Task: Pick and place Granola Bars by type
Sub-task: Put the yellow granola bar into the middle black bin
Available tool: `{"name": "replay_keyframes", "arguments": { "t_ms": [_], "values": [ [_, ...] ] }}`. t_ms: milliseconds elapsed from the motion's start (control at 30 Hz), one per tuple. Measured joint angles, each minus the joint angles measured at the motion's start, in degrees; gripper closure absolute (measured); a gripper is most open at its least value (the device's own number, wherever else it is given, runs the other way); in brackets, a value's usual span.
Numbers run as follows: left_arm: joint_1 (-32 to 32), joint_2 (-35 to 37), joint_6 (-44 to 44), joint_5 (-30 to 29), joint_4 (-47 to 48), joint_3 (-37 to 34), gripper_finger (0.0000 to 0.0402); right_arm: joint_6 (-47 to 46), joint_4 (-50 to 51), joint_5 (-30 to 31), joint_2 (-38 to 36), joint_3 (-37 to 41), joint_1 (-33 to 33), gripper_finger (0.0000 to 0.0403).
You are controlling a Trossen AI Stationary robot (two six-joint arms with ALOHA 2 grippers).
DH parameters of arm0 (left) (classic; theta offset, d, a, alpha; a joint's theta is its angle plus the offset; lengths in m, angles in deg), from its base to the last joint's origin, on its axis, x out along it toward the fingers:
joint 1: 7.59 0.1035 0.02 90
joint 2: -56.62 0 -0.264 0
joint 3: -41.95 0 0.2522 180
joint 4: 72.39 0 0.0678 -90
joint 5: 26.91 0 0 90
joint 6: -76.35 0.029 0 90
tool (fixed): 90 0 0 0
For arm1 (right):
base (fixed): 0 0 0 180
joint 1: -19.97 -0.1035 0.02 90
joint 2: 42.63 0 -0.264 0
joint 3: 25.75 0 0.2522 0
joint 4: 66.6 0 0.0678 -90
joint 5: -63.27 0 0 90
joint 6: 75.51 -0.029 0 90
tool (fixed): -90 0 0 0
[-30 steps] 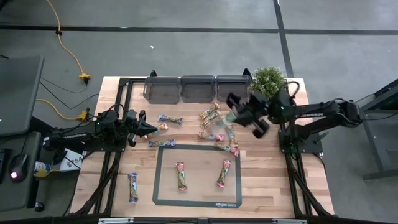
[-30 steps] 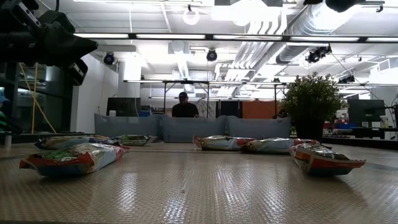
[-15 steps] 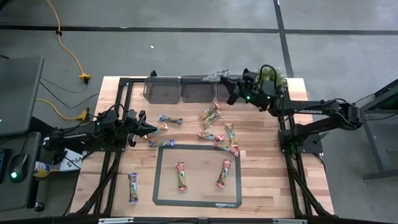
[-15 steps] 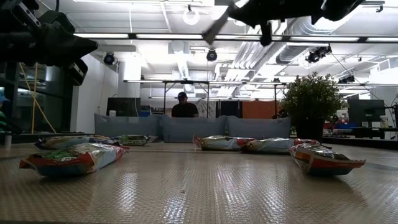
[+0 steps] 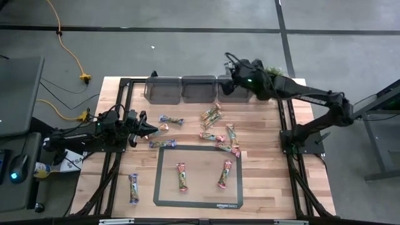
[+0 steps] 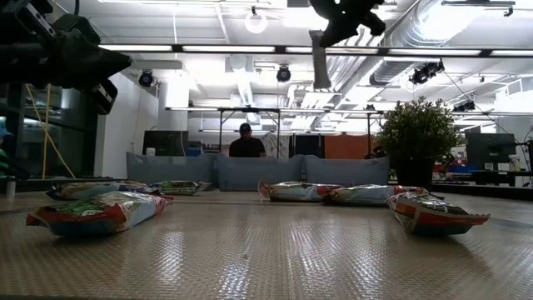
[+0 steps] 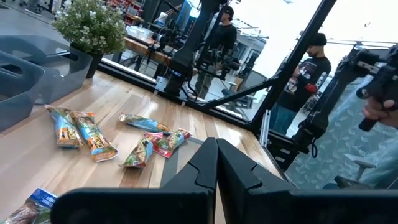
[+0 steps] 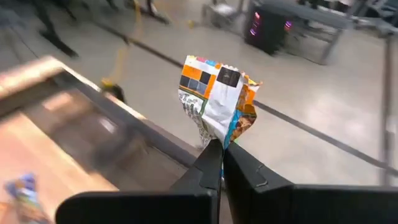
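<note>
Next, my right gripper releases the granola bar in the middle grey bin (image 5: 196, 95), along the near side of the bin.
My right gripper (image 5: 230, 70) is high over the far right grey bin (image 5: 234, 89), shut on a granola bar (image 8: 216, 99) with an orange, white and green wrapper. In the low view that bar (image 6: 321, 60) hangs under the gripper (image 6: 340, 18). Other bars lie flat on the wood: a cluster (image 5: 220, 132) at centre right, three (image 5: 170, 120) (image 5: 161, 144) near my left gripper, two on the mat (image 5: 181, 176) (image 5: 225, 174) and one (image 5: 133, 187) at near left. My left gripper (image 5: 149, 130) (image 7: 216, 158) waits shut at the table's left, touching nothing. My right gripper pinches the granola bar by one crimped end (image 8: 219, 138) between its two fingertips (image 8: 211, 163). The bar is lifted clear of everything and, in the low view, hangs straight down below the fingers.
Three grey bins (image 5: 162, 89) (image 5: 198, 89) stand in a row along the far edge, with a potted plant (image 5: 272, 76) at the far right corner beside my right arm. A black-bordered mat (image 5: 157, 176) lies at near centre. People stand beyond the table.
My right gripper has swung from above the centre-right cluster up and toward the far edge, carrying the bar with it, and now stands over the right bin. The bar first stuck out sideways and now hangs down. The bars on the table have not moved.
</note>
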Motion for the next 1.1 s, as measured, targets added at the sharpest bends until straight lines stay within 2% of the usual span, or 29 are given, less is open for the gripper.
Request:
{"name": "replay_keyframes", "arguments": {
  "t_ms": [300, 533, 767, 933, 1100],
  "values": [
    [0.01, 0.02, 0.00, 0.07, -0.02, 0.00, 0.0401, -1.34, 23.58, 0.48, 16.90, -15.06, 0.68, 0.0403],
    [0.02, 0.00, 0.00, 0.09, -0.02, 0.00, 0.0401, 4.43, 23.37, -5.23, 27.71, -22.83, 0.66, 0.0403],
    [0.02, 0.00, 0.00, 0.11, -0.02, 0.00, 0.0401, 15.91, 23.89, -10.65, 39.95, -36.11, 1.03, 0.0403],
    [0.02, 0.02, 0.00, 0.13, -0.02, 0.00, 0.0401, 22.71, 27.08, -11.65, 48.17, -45.31, 1.04, 0.0403],
    [0.01, 0.00, 0.00, 0.31, -0.02, 0.00, 0.0401, 23.79, 32.89, -11.88, 55.22, -52.71, 1.65, 0.0403]
  ]
}}
